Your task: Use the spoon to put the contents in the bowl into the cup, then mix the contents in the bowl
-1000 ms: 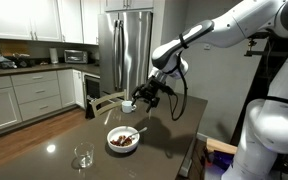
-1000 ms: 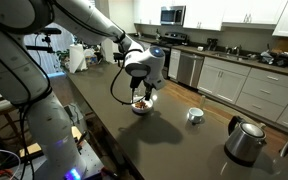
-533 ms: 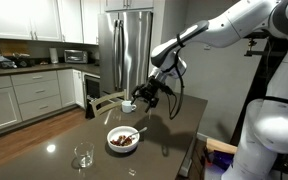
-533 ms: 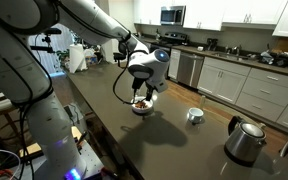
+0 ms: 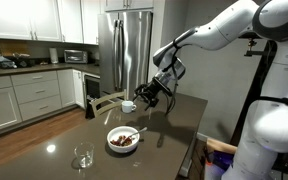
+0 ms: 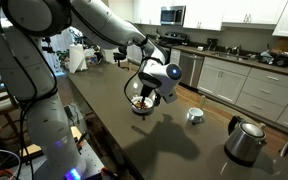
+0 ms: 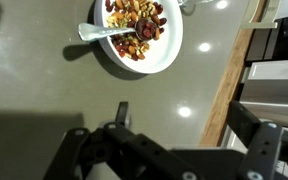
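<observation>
My gripper is to go to the spoon next and close on the handle's outer end point(image 5: 145, 128) point(image 7: 88, 32), where the spoon's handle sticks out past the white bowl's rim.
The white bowl point(image 7: 172, 52) holds a heap of brown and reddish contents point(image 7: 136, 22), and the spoon point(image 7: 96, 33) lies in it with its handle over the rim. The bowl also shows in both exterior views point(image 5: 112, 144) point(image 6: 137, 108). The small white cup point(image 5: 128, 105) point(image 6: 194, 116) stands apart from the bowl on the dark table. My gripper point(image 7: 189, 130) is open and empty. It point(image 5: 145, 102) hangs above the table beside the bowl, between bowl and cup point(image 6: 154, 96).
A clear stemless glass point(image 5: 83, 157) stands near the table's front corner. A metal kettle point(image 6: 246, 141) stands past the cup. The table's edge point(image 7: 229, 90) runs close to the gripper. Kitchen cabinets and a fridge point(image 5: 129, 45) stand behind.
The arm has shifted sideways from over the bowl toward the cup. Bowl, spoon and cup have not moved.
</observation>
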You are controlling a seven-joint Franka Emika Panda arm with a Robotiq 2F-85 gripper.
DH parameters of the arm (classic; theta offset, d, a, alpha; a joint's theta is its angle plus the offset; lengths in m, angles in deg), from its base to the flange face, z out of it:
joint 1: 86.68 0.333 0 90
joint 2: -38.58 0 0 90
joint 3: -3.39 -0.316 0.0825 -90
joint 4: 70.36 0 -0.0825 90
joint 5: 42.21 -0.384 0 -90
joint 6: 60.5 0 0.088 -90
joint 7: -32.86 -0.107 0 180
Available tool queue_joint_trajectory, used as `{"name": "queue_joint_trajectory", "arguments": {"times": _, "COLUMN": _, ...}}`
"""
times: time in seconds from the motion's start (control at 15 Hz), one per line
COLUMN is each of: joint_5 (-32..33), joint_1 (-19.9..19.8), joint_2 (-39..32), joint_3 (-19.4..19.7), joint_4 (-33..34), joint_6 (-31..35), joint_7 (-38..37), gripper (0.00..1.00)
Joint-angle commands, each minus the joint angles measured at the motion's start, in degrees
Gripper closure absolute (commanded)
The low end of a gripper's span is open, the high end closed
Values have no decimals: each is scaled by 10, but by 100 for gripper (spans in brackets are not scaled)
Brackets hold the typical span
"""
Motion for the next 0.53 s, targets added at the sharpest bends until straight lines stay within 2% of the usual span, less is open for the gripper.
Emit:
{"name": "queue_joint_trajectory", "arguments": {"times": 0.0, "joint_5": -90, "joint_1": -23, "joint_2": -21, "joint_3": 1, "joint_4": -6, "joint_6": -8, "joint_7": 113, "gripper": 0}}
{"name": "queue_joint_trajectory", "arguments": {"times": 0.27, "joint_5": -169, "joint_1": -39, "joint_2": -26, "joint_3": 6, "joint_4": -38, "joint_6": -7, "joint_7": 252, "gripper": 0}}
{"name": "queue_joint_trajectory", "arguments": {"times": 0.47, "joint_5": -203, "joint_1": -47, "joint_2": -30, "joint_3": 8, "joint_4": -61, "joint_6": -8, "joint_7": 343, "gripper": 0}}
